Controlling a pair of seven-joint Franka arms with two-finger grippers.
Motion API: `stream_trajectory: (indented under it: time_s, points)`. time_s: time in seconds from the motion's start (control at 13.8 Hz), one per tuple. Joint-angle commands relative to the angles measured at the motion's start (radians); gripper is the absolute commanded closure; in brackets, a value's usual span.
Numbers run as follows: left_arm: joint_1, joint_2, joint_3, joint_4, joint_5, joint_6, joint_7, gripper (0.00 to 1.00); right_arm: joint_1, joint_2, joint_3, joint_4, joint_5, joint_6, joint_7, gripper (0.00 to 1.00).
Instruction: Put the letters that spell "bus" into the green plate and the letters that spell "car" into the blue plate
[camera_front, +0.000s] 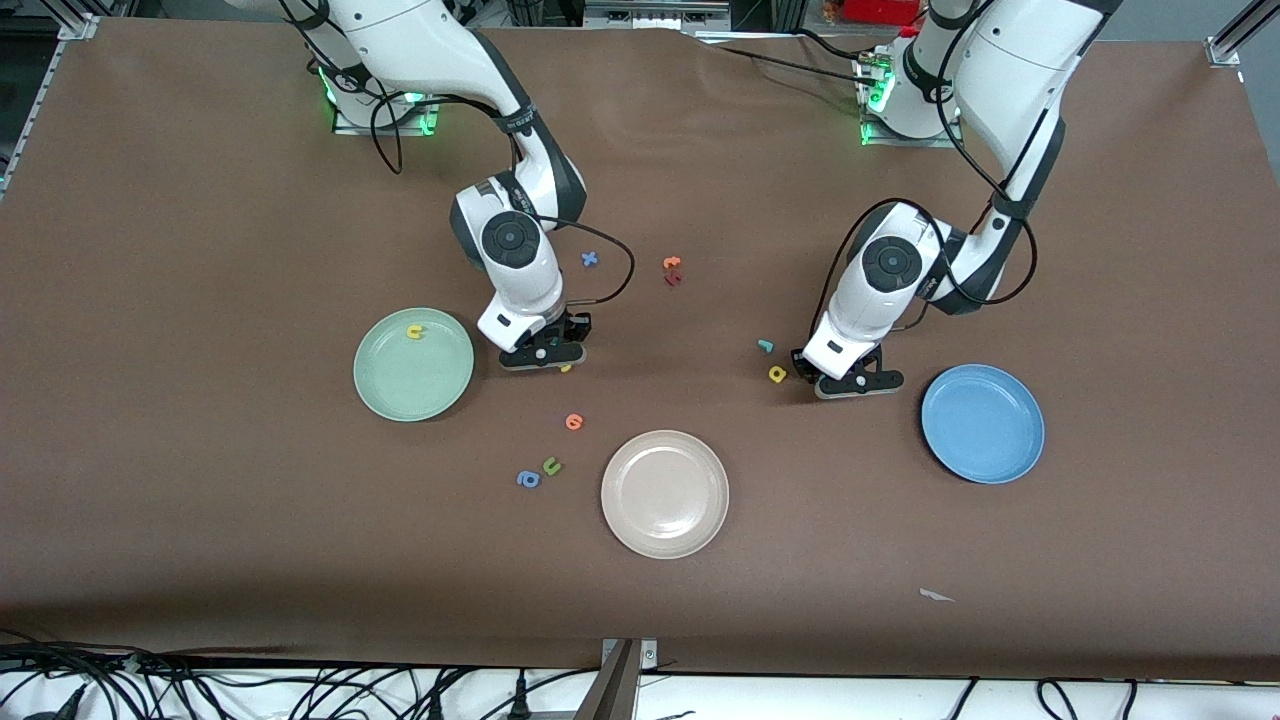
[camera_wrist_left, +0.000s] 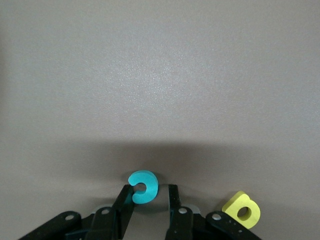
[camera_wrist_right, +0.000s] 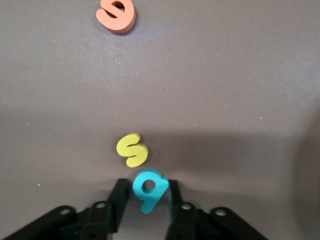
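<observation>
The top of the teal c pokes past my left gripper's fingers. Next, I open wide, reach farther over the teal c and close around its middle (camera_wrist_left: 152, 188).
My right gripper (camera_front: 546, 354) is down at the table beside the green plate (camera_front: 400, 395), which holds a yellow u (camera_front: 414, 332). In the right wrist view it (camera_wrist_right: 148, 185) is shut on the teal b (camera_wrist_right: 148, 192), and the yellow s (camera_wrist_right: 132, 150) lies just past its fingertips. My left gripper (camera_front: 848, 382) is low between the yellow a (camera_front: 777, 374) and the blue plate (camera_front: 982, 423). Its fingers (camera_wrist_left: 125, 192) stand narrowly open around the teal c (camera_wrist_left: 144, 186): one touches it, the other is a small gap away. The teal r (camera_front: 765, 346) lies by the yellow a (camera_wrist_left: 242, 210).
A cream-white plate (camera_front: 665, 493) sits nearer the camera at mid-table. An orange letter (camera_front: 574, 421), a green u (camera_front: 551, 465) and a blue a (camera_front: 528, 479) lie between it and the green plate. A blue x (camera_front: 590, 259) and two reddish letters (camera_front: 672, 271) lie nearer the bases.
</observation>
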Motion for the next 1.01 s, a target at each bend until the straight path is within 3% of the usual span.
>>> stream_trajectory:
  time_s: [0.0, 0.14, 0.51, 0.8, 0.94]
  points:
    - [0.009, 0.044, 0.017, 0.023, 0.052, 0.005, -0.015, 0.69, 0.003, 0.020, -0.002, 0.013, -0.009, 0.011, -0.011, 0.76]
    - [0.009, 0.044, 0.017, 0.023, 0.052, 0.005, -0.015, 0.69, 0.001, 0.016, -0.005, 0.014, -0.008, 0.010, -0.034, 0.83]
    - [0.009, 0.044, 0.017, 0.023, 0.052, 0.005, -0.015, 0.77, -0.002, -0.042, -0.036, 0.014, -0.007, -0.103, -0.053, 0.84]
    - [0.014, 0.044, 0.017, 0.023, 0.052, 0.005, -0.016, 0.80, -0.004, -0.120, -0.160, 0.013, -0.007, -0.263, -0.199, 0.85]
    - [0.018, 0.044, 0.017, 0.024, 0.050, 0.005, -0.016, 0.72, -0.005, -0.151, -0.238, 0.004, -0.001, -0.361, -0.328, 0.85]
